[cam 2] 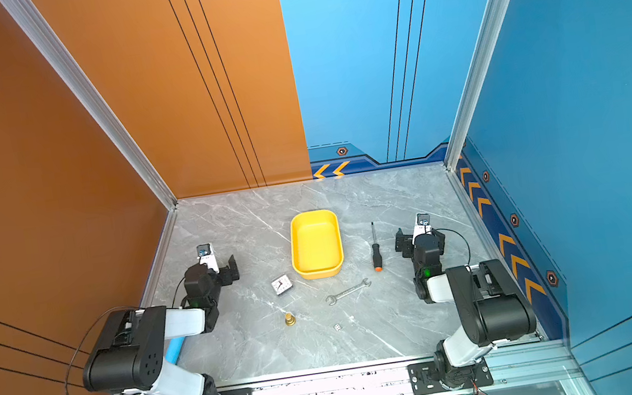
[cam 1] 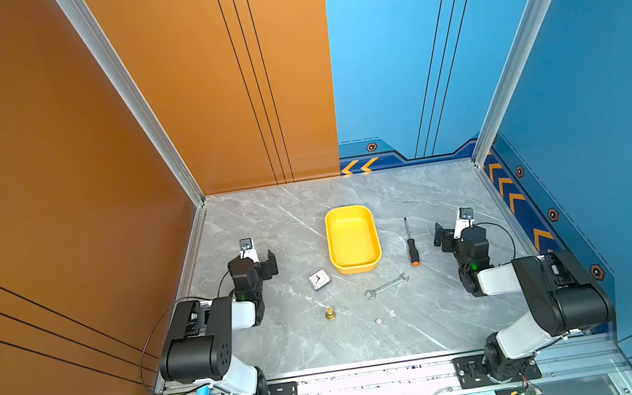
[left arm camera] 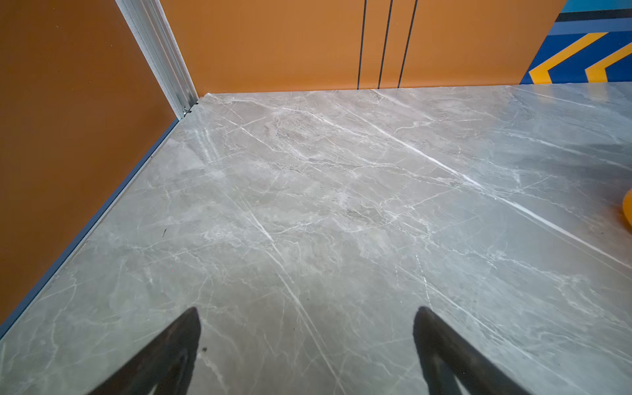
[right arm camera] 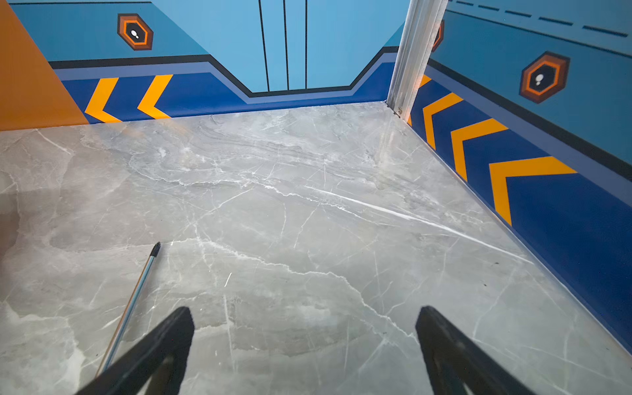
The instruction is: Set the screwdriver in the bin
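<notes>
The screwdriver has an orange butt. My right gripper needs to close just ahead of it, on the black handle's thick middle (cam 1: 413, 252).
The screwdriver (cam 1: 412, 247) (cam 2: 375, 253), with a black handle and an orange butt, lies on the marble table just right of the bin, its tip pointing toward the back wall. The empty yellow bin (cam 1: 351, 239) (cam 2: 315, 244) stands mid-table. My right gripper (cam 1: 453, 229) (cam 2: 416, 237) (right arm camera: 304, 309) hovers open to the right of the screwdriver, whose shaft (right arm camera: 136, 301) passes beside one finger without touching it. My left gripper (cam 1: 259, 257) (cam 2: 221, 264) (left arm camera: 307, 311) is open and holds nothing, well left of the bin, whose edge (left arm camera: 628, 212) just shows.
A small square clock (cam 1: 319, 279), a silver wrench (cam 1: 386, 286), a brass piece (cam 1: 329, 313) and a white die (cam 1: 379, 321) lie nearer the front than the bin. Orange and blue walls close in the table on three sides.
</notes>
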